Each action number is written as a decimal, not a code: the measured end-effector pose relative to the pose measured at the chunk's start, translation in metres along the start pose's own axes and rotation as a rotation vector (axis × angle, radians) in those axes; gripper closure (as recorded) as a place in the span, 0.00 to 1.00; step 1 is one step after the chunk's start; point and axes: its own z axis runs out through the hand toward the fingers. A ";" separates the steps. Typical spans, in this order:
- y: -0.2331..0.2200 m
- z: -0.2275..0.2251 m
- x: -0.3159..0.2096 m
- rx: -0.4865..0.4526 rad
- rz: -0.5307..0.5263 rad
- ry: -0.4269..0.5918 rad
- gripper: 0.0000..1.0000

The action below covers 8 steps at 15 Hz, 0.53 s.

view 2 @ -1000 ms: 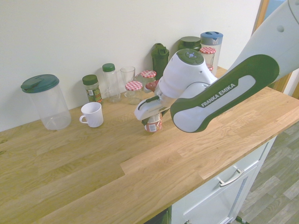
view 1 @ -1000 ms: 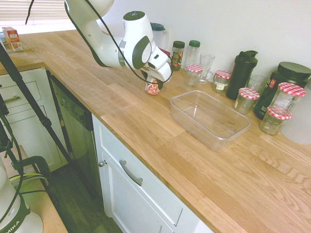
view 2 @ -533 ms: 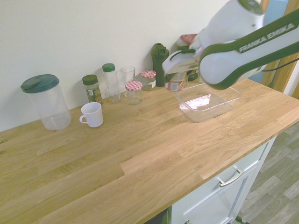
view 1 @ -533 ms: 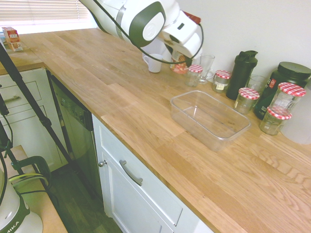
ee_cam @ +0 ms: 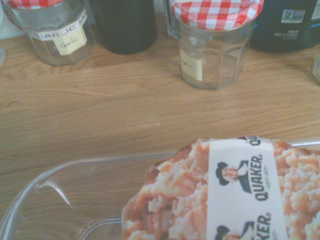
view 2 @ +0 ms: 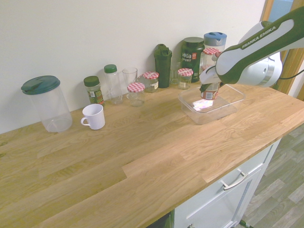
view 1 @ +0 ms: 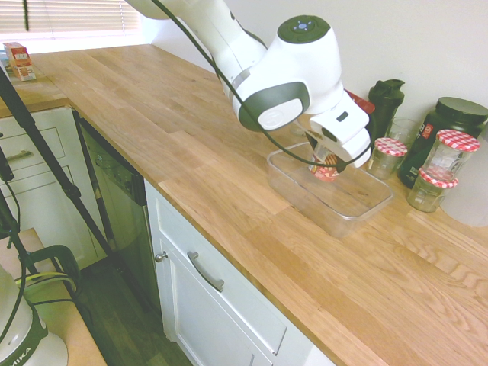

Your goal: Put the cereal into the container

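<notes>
Next, I let go of the cereal, now hanging just inside the tub, on the bottom of the clear container [view 1: 323, 191], close to its middle.
The cereal [view 1: 325, 170] is a small red, pink and white cup held in my gripper [view 1: 328, 158], which is shut on it from above. It hangs just inside the container [view 1: 358, 216], a clear shallow plastic tub on the wooden counter, over the tub's far half. The cereal is at about the height of the container's rim [view 2: 221, 112], under the gripper [view 2: 209, 86]. The wrist view shows the cereal [ee_cam: 220, 195] lid close up, with the container [ee_cam: 60, 172] rim curving around it. Whether the cup touches the tub floor I cannot tell.
Glass jars with checked lids [view 1: 389, 155] [view 1: 450, 154], a black shaker bottle [view 1: 383, 105] and a dark tub [view 1: 455, 120] stand by the wall just behind the container. Further along the wall are a white mug [view 2: 93, 116], a drinking glass [view 2: 129, 78] and a green-lidded pitcher [view 2: 47, 103].
The arm lifted the cereal off the counter, swung it past the jars to the tub, and has come down so the cup now hangs inside the container.
</notes>
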 end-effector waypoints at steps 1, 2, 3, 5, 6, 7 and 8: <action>0.001 0.006 0.000 -0.009 -0.004 -0.007 1.00; 0.002 0.012 -0.002 -0.019 -0.008 -0.016 1.00; 0.004 0.018 -0.006 -0.027 -0.012 -0.025 1.00; 0.006 0.031 -0.015 -0.045 -0.020 -0.046 1.00; 0.007 0.035 -0.017 -0.050 -0.025 -0.049 0.00; 0.006 0.035 -0.018 -0.050 -0.027 -0.051 0.00; 0.006 0.035 -0.018 -0.051 -0.027 -0.053 0.00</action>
